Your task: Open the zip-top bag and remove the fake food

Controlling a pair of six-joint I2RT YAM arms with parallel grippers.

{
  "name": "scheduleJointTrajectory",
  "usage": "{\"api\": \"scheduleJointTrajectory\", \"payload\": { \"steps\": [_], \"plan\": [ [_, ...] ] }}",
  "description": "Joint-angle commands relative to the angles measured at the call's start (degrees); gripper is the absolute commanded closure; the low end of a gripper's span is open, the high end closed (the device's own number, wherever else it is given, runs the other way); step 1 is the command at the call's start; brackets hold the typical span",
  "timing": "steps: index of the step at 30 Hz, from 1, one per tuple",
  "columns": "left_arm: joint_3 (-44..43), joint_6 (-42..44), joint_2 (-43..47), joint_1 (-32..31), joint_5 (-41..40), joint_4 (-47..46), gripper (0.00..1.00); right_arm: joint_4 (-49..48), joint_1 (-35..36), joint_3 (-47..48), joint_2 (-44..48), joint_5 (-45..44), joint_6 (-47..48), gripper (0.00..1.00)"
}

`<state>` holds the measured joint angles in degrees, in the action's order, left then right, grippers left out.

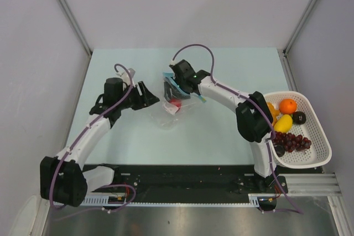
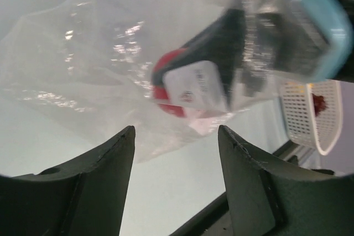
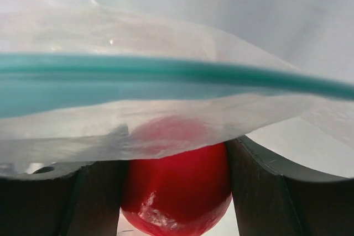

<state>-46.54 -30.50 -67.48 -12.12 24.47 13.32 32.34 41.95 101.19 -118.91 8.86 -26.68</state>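
My right gripper is going to let go of the red ball in the white basket (image 1: 272, 118), in the space between the yellow oblong and the table-side rim. The red ball is now inside the bag's mouth.
The clear zip-top bag (image 1: 168, 115) lies mid-table, its teal zip strip (image 1: 175, 85) raised at the far end. My right gripper (image 1: 178, 99) reaches into the bag's mouth and is shut on the red ball (image 1: 175, 103). In the right wrist view the red ball (image 3: 177, 192) sits tight between both fingers (image 3: 265, 192), with the teal strip (image 3: 166, 75) and plastic lying across them. My left gripper (image 1: 152, 98) is open and empty just left of the bag. In the left wrist view the bag (image 2: 83, 81) and red ball (image 2: 163, 89) lie ahead of its gripper (image 2: 176, 131).
A white perforated basket (image 1: 318, 158) stands at the right edge and holds an orange ball (image 1: 287, 105), a yellow oblong (image 1: 284, 123), dark grapes (image 1: 293, 142) and a dark round piece (image 1: 299, 117). It also shows in the left wrist view (image 2: 310, 120). Grey walls enclose the table.
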Motion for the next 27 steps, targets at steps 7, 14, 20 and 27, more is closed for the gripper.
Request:
{"api": "scheduleJointTrajectory", "payload": {
  "steps": [7,14,20,27],
  "plan": [
    [-9.4,-12.9,2.5,-0.4,4.2,-2.4,0.30,10.7,3.7,11.8,-0.5,-14.6,7.0,0.76],
    [-14.4,-21.0,-1.5,-1.8,2.1,-1.7,0.27,9.9,5.4,11.6,-1.1,-13.8,6.8,0.77],
    [-16.5,-20.6,-3.7,-4.8,-4.5,3.6,0.21,9.6,6.0,12.2,-1.1,-14.0,7.4,0.77],
    [-16.3,-18.5,-4.9,-5.4,-8.2,4.3,0.35,10.0,6.1,11.8,-0.4,-15.0,7.7,0.78]
  ]
}}
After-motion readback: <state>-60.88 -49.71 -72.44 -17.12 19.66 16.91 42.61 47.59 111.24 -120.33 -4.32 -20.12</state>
